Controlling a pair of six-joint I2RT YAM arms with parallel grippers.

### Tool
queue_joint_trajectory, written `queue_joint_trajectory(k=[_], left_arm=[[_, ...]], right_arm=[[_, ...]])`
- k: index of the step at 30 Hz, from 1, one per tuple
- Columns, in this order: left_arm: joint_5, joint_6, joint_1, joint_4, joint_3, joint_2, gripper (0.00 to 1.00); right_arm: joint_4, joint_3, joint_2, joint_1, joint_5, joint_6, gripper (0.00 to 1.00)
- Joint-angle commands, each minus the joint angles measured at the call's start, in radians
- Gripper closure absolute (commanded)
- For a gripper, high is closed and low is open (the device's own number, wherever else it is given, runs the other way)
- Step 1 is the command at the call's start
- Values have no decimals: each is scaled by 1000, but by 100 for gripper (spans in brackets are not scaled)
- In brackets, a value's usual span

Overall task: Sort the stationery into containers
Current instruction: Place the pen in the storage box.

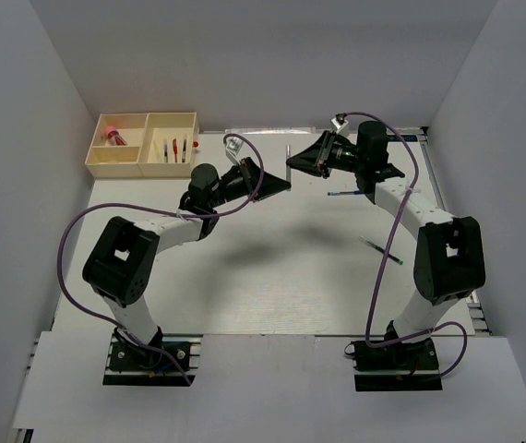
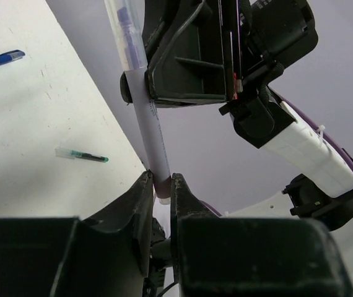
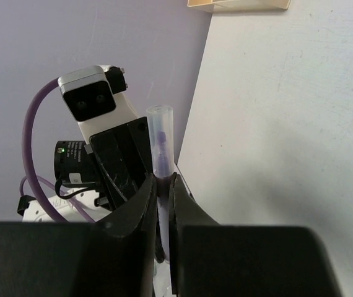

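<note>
Next, my left gripper lets go of the white pen so that it rests across the far ends of the pens in the cream tray (image 1: 172, 138).
A white pen with a clear cap and purple ink (image 1: 288, 151) points front to back above the table's middle back, held level by both grippers at once. My left gripper (image 1: 285, 180) is shut on its lower white end (image 2: 158, 179). My right gripper (image 1: 291, 162) is shut on the barrel just below the cap (image 3: 162, 180). The pen's barrel shows in the left wrist view (image 2: 149, 124) and its cap in the right wrist view (image 3: 161, 139). The cream tray (image 1: 143, 118) sits at the back left, with a pink cylinder (image 1: 113, 136) in a small compartment and several pens (image 1: 173, 149) in the larger one.
A blue pen (image 1: 344, 194) lies on the table by the right arm and also shows in the left wrist view (image 2: 0, 59). A green-tipped pen (image 1: 381, 251) lies nearer the right base, also in the left wrist view (image 2: 82, 156). Grey walls enclose the table.
</note>
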Motion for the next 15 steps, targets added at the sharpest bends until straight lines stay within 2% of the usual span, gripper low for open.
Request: queue_joint_trajectory(k=[1,2,3,5,8,10,12,13,14,15], left_arm=[[0,31,-9,5,15,-32,100],[6,42,6,-6,15,-43,100],[6,45,16,-42,15,-49,100],[9,69,48,-101,13,-74,100],[30,150,114,-228,26,-126,100],[29,221,185,-387,44,-169,100],[11,380,242,-619,108,-193,100],[-56,458,273,-720,149,-195,100],[-113,622,326,-835,258,-192,100],[-169,707,350,-1026,312,-180,100]], right_arm=[[-8,8,-10,-4,5,-3,99],[-11,10,-13,-11,4,-12,85],[-32,11,-16,-14,4,-25,43],[-48,16,-28,-40,-4,-61,11],[-92,36,-45,-88,-13,-147,11],[-195,57,-56,-110,-1,-259,11],[-264,102,-58,-162,-1,-353,11],[-375,126,-56,-178,5,-411,12],[-432,152,-53,-210,20,-548,13],[-497,219,-48,-218,30,-631,21]])
